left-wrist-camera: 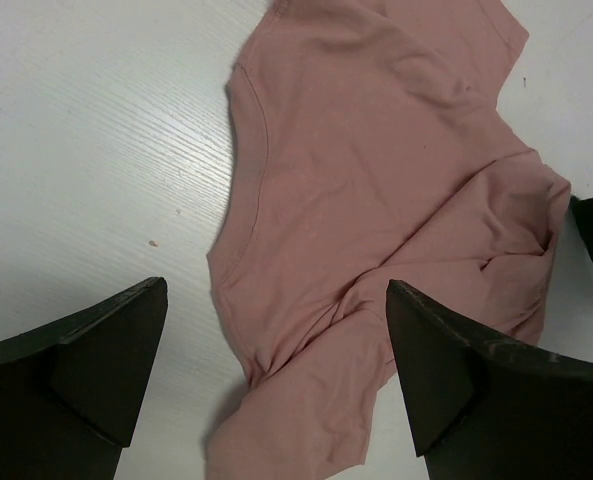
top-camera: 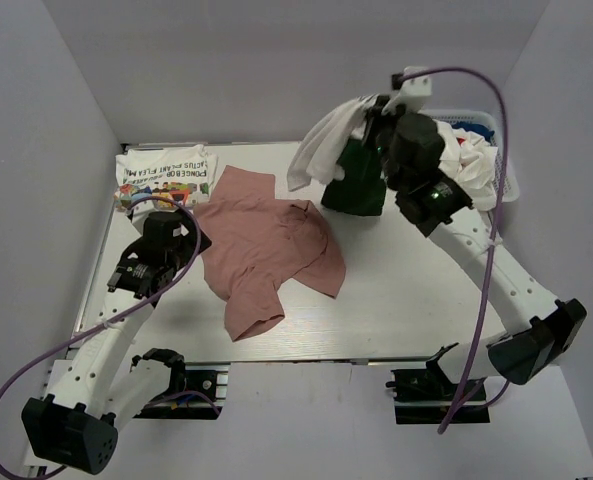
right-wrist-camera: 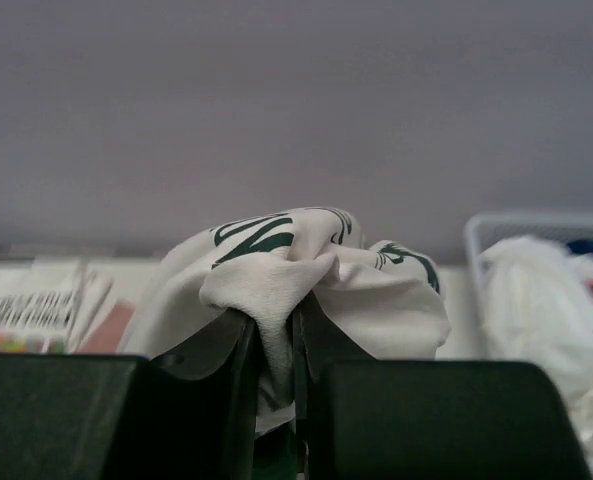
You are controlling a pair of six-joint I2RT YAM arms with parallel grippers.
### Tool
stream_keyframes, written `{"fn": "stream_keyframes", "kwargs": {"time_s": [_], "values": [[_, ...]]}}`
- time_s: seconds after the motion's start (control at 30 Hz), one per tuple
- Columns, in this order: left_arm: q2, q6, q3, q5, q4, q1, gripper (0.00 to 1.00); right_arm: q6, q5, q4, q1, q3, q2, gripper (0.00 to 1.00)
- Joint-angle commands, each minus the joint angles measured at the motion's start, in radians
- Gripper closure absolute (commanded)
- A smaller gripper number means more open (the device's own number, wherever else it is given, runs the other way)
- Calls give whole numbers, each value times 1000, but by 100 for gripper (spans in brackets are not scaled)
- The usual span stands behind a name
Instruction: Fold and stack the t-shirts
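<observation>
The dusty-pink t-shirt's near corner (top-camera: 235, 334), the one closest to the table's front edge, is next for my left gripper to go to and close on.
A dusty-pink t-shirt (top-camera: 266, 250) lies crumpled and unfolded on the table's left middle; it fills the left wrist view (left-wrist-camera: 376, 180). My left gripper (top-camera: 189, 236) hovers open and empty over the shirt's left edge, its fingers (left-wrist-camera: 106, 360) wide apart. My right gripper (top-camera: 368, 120) is raised at the back right, shut on a white t-shirt with dark green lettering (right-wrist-camera: 276, 260). That shirt (top-camera: 321, 150) hangs to the left of the gripper. A dark green t-shirt (top-camera: 356, 185) hangs below it, its lower end on the table. A folded white printed t-shirt (top-camera: 164, 175) lies at the back left.
A white lattice basket (top-camera: 488, 128) with more white clothes stands at the back right, also in the right wrist view (right-wrist-camera: 536, 225). Grey walls close in the table on the left, back and right. Bare tabletop (top-camera: 406, 290) shows at the front right.
</observation>
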Motion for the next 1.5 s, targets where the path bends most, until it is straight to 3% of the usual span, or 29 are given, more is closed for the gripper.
{"fn": "stream_keyframes", "kwargs": {"time_s": [0.0, 0.1, 0.23, 0.33, 0.43, 0.53, 0.57, 0.7, 0.83, 1.07, 1.23, 1.27, 1.37, 1.4, 1.47], "values": [[-17, -14, 26, -27, -7, 3, 0, -167, 196, 162, -62, 126, 30, 100], [-17, -14, 26, -36, -7, 3, 0, -228, 241, 173, -156, 290, 125, 100], [1, -14, 26, -46, -16, 3, 0, -252, 236, 147, -300, 627, 269, 100], [12, -14, 26, -56, -16, 3, 0, -282, 238, 185, -394, 772, 338, 100], [34, -14, 26, -56, -16, 3, 0, -336, 218, 239, -473, 815, 402, 100], [61, -14, 36, -56, -16, 3, 0, -322, 124, 245, -541, 747, 416, 100], [61, -14, 36, -56, -16, 3, 0, -319, 31, 242, -561, 714, 413, 100], [100, -5, 36, -33, -5, 3, 0, -231, -104, 172, -624, 497, 453, 100], [126, 5, 57, -33, -14, 3, 0, -126, -363, 143, -714, 358, 521, 100], [135, 5, 47, 16, 4, 3, 0, 73, -358, 77, -777, 226, 657, 100], [155, 5, 46, 39, 4, 3, 0, 107, -250, -102, -783, 387, 856, 100], [166, 5, 46, 53, -8, 3, 0, 119, -246, -203, -786, 428, 873, 100], [175, -17, 46, 62, -34, 3, 0, 135, -255, -235, -786, 412, 829, 99], [184, -17, 46, 73, -47, 3, 0, 126, -261, -204, -785, 392, 797, 84], [193, -38, 56, 87, -79, 3, 0, 109, -272, -178, -776, 331, 652, 43]]}}
